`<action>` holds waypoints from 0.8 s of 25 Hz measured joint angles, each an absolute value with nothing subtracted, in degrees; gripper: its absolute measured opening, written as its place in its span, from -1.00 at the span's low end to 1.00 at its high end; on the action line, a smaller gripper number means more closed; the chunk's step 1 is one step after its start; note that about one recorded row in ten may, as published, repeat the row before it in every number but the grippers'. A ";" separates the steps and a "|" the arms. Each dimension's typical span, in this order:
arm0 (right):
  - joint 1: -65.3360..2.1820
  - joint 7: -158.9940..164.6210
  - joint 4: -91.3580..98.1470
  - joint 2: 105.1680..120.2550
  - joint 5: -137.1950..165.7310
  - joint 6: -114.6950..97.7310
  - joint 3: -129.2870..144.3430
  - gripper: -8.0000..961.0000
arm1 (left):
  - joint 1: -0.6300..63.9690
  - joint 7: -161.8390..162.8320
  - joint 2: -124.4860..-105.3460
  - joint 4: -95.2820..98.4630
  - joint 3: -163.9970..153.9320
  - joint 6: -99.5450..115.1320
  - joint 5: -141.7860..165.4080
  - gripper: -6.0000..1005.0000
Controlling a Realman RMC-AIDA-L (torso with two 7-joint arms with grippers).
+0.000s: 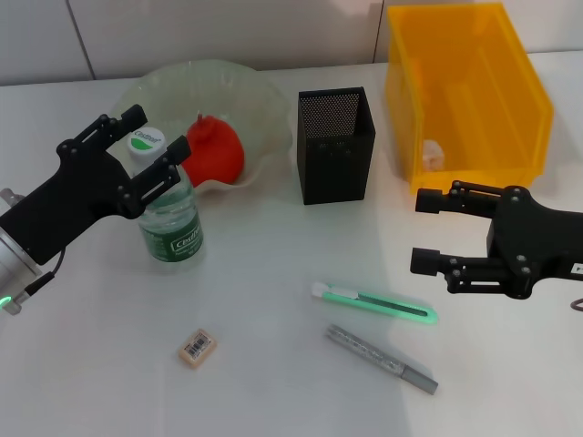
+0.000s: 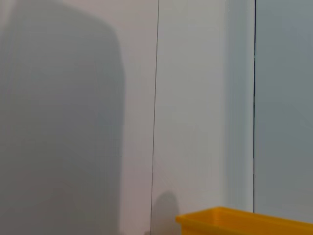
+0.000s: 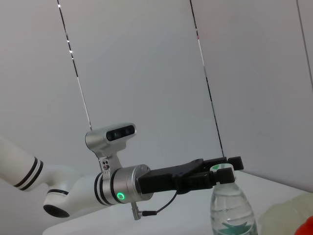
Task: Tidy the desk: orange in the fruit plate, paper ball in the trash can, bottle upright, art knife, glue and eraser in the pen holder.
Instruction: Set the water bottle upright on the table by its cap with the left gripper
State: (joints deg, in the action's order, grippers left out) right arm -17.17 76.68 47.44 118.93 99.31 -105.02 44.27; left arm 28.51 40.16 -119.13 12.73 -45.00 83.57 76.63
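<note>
Next, I move my right gripper to the green art knife's body [image 1: 356, 298], near its white end, and grab it there for the pen holder.
The bottle [image 1: 169, 217] stands upright on the table, left of centre; it also shows in the right wrist view [image 3: 233, 211]. My left gripper [image 1: 150, 148] is open, its fingers straddling the white cap [image 1: 144, 140] without clearly touching it. The orange [image 1: 217, 150] lies in the translucent fruit plate [image 1: 264, 105]. A paper ball [image 1: 433, 153] sits in the yellow trash can [image 1: 533, 109]. The green art knife [image 1: 375, 304], grey glue stick [image 1: 383, 360] and eraser [image 1: 197, 348] lie on the table. My right gripper [image 1: 420, 231] hovers open, to the right above the knife.
The black mesh pen holder [image 1: 335, 146] stands between plate and trash can, with nothing visible inside. The left wrist view shows only the wall and the trash can's rim [image 2: 244, 221]. My left arm [image 3: 122, 183] shows in the right wrist view.
</note>
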 joint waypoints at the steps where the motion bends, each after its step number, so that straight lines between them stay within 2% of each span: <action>1: -16.98 76.64 47.36 118.97 99.29 -105.07 44.27 0.65 | 28.46 39.93 -119.15 12.69 -45.00 83.57 76.19 0.36; 5: -16.68 76.65 47.36 119.02 98.71 -105.41 43.05 0.65 | 27.64 40.12 -119.04 12.74 -44.95 84.49 74.20 0.44; 9: -16.83 78.33 47.36 119.07 98.25 -106.17 37.16 0.65 | 24.23 40.27 -118.71 13.39 -44.95 89.66 70.25 0.53; 13: -17.82 82.79 48.17 118.53 98.21 -106.49 33.25 0.65 | 21.03 40.45 -118.33 15.78 -47.33 96.21 71.95 0.61; 16: -19.22 90.19 54.54 117.81 100.11 -106.53 33.88 0.64 | 18.38 42.70 -118.26 18.97 -51.75 97.62 75.14 0.60; 20: -20.78 97.56 63.17 117.72 105.33 -106.64 35.71 0.64 | 17.03 41.23 -118.27 19.21 -54.20 97.96 77.73 0.60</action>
